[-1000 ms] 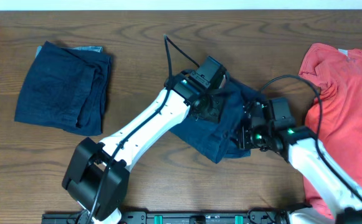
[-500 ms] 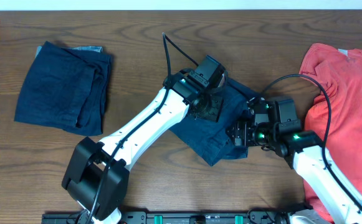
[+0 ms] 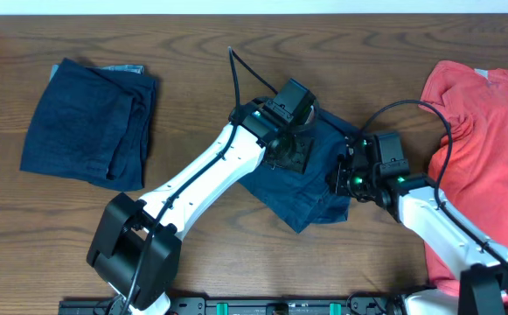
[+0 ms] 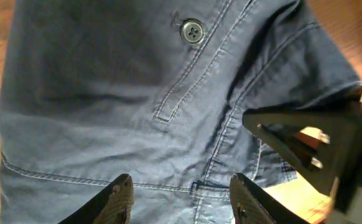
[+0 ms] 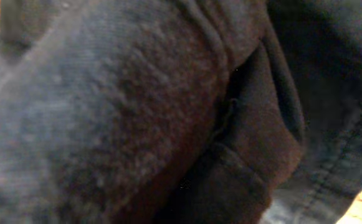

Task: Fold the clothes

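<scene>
My right gripper already holds the navy shorts (image 3: 325,192), which lie crooked, so next it should pull them to the right, clear of my left gripper, then let go, take hold again and turn the shorts straighter.
The navy shorts (image 3: 299,194) lie rumpled at the table's middle. In the left wrist view they fill the frame (image 4: 106,112), with a button (image 4: 193,30), fly seam and pocket stitching showing. My left gripper (image 4: 187,199) is open, its fingers spread just over the cloth; from overhead it is on the shorts' upper part (image 3: 290,156). My right gripper (image 3: 341,179) is at the shorts' right edge, pressed into the cloth. Its wrist view shows only dark folds (image 5: 168,112), so its fingers are hidden. A second navy garment (image 3: 87,122) lies folded at the far left.
A red shirt (image 3: 490,140) lies spread along the right side of the wooden table (image 3: 236,254). The right gripper's black body shows at the right of the left wrist view (image 4: 318,149), close to my left fingers. Cables loop above both arms.
The right gripper closed on the shorts' right edge, moving only slightly toward the back. The cloth there bunched. The left arm stayed in place.
</scene>
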{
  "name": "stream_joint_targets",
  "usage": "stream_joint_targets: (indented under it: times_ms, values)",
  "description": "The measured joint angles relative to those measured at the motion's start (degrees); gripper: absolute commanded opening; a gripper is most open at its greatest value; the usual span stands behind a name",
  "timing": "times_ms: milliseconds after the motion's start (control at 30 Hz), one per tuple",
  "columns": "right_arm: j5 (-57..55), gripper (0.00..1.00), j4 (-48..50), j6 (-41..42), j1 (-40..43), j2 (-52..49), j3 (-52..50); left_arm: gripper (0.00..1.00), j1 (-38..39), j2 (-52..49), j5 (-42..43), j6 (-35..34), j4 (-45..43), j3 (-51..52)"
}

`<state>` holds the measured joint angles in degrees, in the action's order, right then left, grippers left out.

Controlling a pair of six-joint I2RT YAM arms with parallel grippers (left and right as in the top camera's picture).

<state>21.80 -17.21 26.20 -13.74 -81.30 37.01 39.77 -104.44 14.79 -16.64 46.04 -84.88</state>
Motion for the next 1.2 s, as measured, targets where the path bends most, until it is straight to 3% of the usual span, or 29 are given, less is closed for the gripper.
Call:
stream_joint_targets:
  times_ms: [267,433,700,967,1000,1100,1200]
  values:
    - [4.6,0.03,-5.0,-4.8,0.0,12.4,5.8,0.51,-0.6,0.0,0.0,0.2,1.2,0.0]
    - [-1.5,0.08,-8.3,-7.6,0.0,18.2,8.8,0.51,-2.6,0.0,0.0,0.2,2.5,0.0]
    - [-17.3,0.06,-15.8,-9.0,2.0,13.5,8.9,0.52,-3.2,0.0,-0.2,0.2,2.8,0.0]
    - [-21.7,0.06,-30.7,-7.0,7.9,9.1,8.9,0.52,-3.2,0.0,-0.2,0.2,2.9,0.0]
    - [-22.3,0.1,-32.5,-6.4,8.8,9.0,8.9,0.53,-3.2,0.0,-0.2,0.2,2.9,0.0]
    - [-23.9,0.49,-34.9,-4.7,11.3,9.0,8.9,0.52,-3.2,0.0,-0.2,0.2,2.9,0.0]
    - [-24.7,0.59,-33.2,-4.3,13.3,9.0,8.9,0.53,-3.2,0.0,-0.2,0.2,2.8,0.0]
